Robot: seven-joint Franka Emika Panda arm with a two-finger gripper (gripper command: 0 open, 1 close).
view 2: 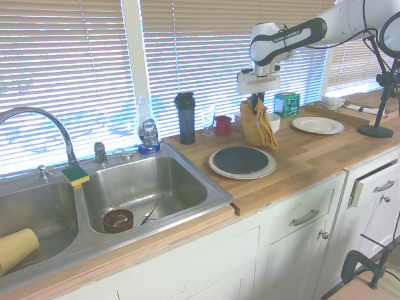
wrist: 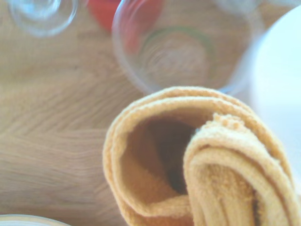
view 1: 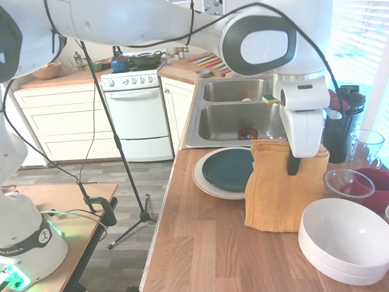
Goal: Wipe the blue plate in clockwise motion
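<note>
The orange cloth will go on the wooden counter point(view 2: 260, 140) between the blue plate and the white bowls, and my gripper needs to let go of it there.
The blue plate point(view 1: 226, 169) lies on a larger cream plate point(view 1: 205, 182) on the wooden counter, near the sink. My gripper point(view 1: 294, 161) is shut on the top of a folded orange cloth point(view 1: 281, 191), which hangs down from it just beside the plate, on the side away from the sink. In the second exterior view the gripper point(view 2: 256, 100) and cloth point(view 2: 257, 125) hang behind and slightly right of the blue plate point(view 2: 240, 160), above the counter. The wrist view looks down into the cloth's point(wrist: 188, 160) folds.
Stacked white bowls point(view 1: 346, 240) stand close to the cloth, with a clear glass bowl point(view 1: 346, 181), red cup point(view 1: 378, 182), glass point(view 1: 366, 145) and black bottle point(view 1: 338, 131) behind. The double sink point(view 1: 234, 118) lies beyond the plate. A teal box point(view 2: 287, 104) and white plate point(view 2: 317, 125) sit further along.
</note>
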